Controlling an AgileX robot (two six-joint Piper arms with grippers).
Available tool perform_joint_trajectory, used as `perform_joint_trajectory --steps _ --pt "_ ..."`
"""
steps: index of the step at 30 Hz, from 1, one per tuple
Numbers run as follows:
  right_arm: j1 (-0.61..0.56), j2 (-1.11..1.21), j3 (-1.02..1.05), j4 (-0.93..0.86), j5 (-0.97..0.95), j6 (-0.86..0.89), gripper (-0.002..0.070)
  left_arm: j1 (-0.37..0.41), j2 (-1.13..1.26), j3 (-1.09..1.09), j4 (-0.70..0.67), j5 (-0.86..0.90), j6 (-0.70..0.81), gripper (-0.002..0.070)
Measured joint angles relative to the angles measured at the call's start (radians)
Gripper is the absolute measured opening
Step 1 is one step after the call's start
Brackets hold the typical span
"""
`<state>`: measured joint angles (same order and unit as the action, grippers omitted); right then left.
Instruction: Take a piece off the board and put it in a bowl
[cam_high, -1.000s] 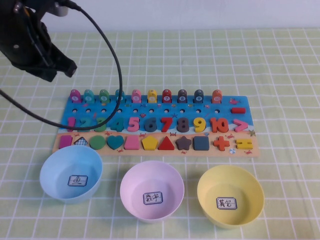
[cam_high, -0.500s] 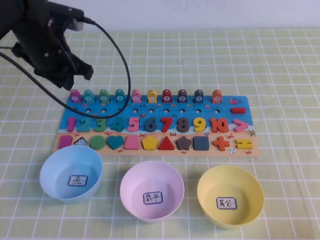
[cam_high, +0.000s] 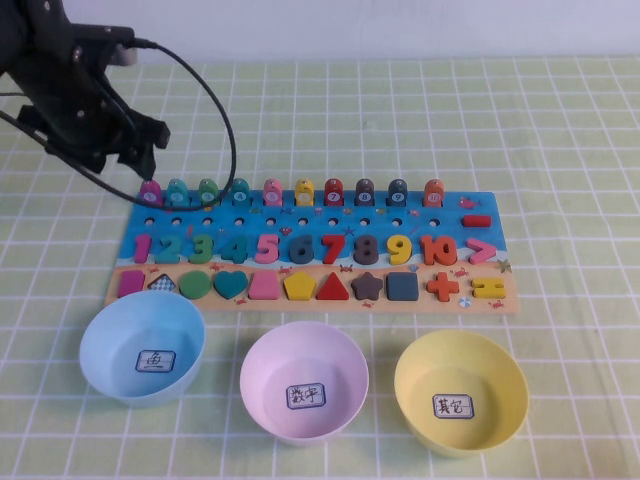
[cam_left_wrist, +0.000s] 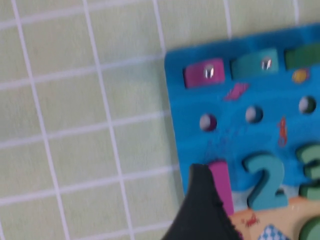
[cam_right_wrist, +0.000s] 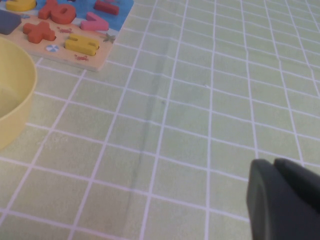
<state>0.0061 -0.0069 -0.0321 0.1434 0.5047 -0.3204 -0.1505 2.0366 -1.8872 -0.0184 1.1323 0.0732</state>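
My left gripper should next close on the top of the purple-magenta fish piece (cam_high: 150, 188) (cam_left_wrist: 208, 72), beside the teal fish piece in the board's far row.
The board (cam_high: 300, 215) lies in the middle of the table. The purple-magenta fish piece (cam_high: 150, 191) stands at the left end of its far row; in the left wrist view it (cam_left_wrist: 204, 74) sits near the board's corner (cam_left_wrist: 172, 57). My left gripper (cam_high: 143, 160) hovers just behind and above that piece, apart from it, open and empty; one dark finger (cam_left_wrist: 202, 205) shows over the magenta number 1 (cam_left_wrist: 221, 186). The light blue bowl (cam_high: 142, 345) stands in front of the board's left end. My right gripper (cam_right_wrist: 272, 167) is shut and empty, low over the cloth to the right of the board.
A pink bowl (cam_high: 304, 380) and a yellow bowl (cam_high: 460, 392) stand in front of the board. Teal and other fish pieces (cam_high: 178, 190) line the far row. The left arm's black cable (cam_high: 225, 130) loops over the board's left part. A green checked cloth (cam_high: 560, 150) covers the table.
My left gripper has come down and forward from the far left towards the board's far-left corner, then shifted slightly left, ending just behind the purple fish piece. Nothing on the board has moved.
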Motion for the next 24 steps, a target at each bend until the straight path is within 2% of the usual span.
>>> perform_joint_trajectory --steps 10,24 --pt "0.0 0.0 0.0 0.0 0.0 0.0 -0.0017 0.0 0.149 -0.217 -0.001 0.038 -0.003 0.0437" --pt "0.0 0.0 0.0 0.0 0.0 0.0 -0.0017 0.0 0.248 -0.234 0.001 0.044 -0.03 0.0435"
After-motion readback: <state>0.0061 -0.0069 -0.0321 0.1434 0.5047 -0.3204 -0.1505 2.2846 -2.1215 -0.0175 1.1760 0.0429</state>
